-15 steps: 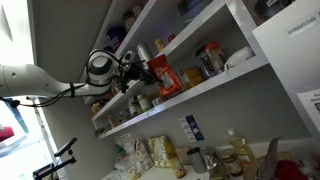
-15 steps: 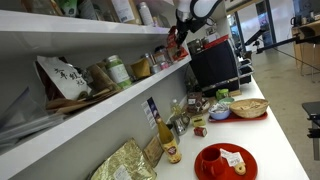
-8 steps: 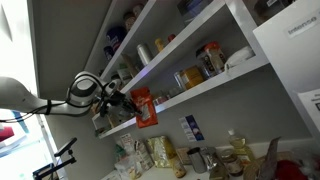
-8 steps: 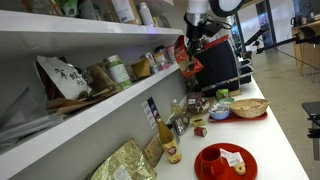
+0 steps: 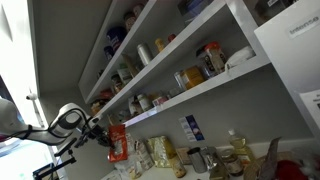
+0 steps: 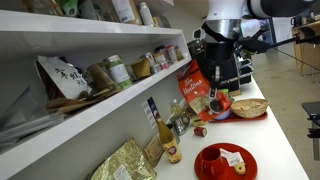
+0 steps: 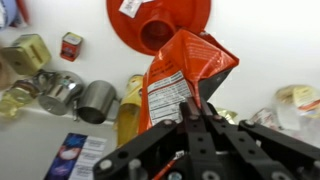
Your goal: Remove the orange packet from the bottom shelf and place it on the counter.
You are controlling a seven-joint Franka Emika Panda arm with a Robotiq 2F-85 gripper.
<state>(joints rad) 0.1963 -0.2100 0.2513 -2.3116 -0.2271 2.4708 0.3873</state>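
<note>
The bare counter (image 5: 120, 175) (image 7: 242, 52) is beside the red plate. I need to use my gripper to set the orange packet down on that spot.
My gripper (image 7: 192, 108) is shut on the orange packet (image 7: 180, 75), an orange-red pouch with a white printed label. In both exterior views the packet (image 5: 118, 143) (image 6: 193, 92) hangs from the gripper (image 5: 103, 137) (image 6: 205, 78) in the air, off and below the bottom shelf (image 5: 190, 93) (image 6: 100, 112) and above the counter (image 6: 275, 140). In the wrist view the packet hangs over the counter (image 7: 260, 40), overlapping a red plate and a yellow bottle below.
On the counter stand a red plate (image 6: 224, 162) (image 7: 160, 18), a yellow bottle (image 6: 167, 140) (image 7: 130, 105), metal cups (image 7: 98, 100), a small red tin (image 7: 71, 45), a bowl (image 6: 248, 108) and tan packets (image 6: 125, 163). Jars and packets (image 5: 205, 62) line the shelves.
The arm has pulled the orange packet out from the bottom shelf and lowered it, away from the shelves, until it hangs over the counter.
</note>
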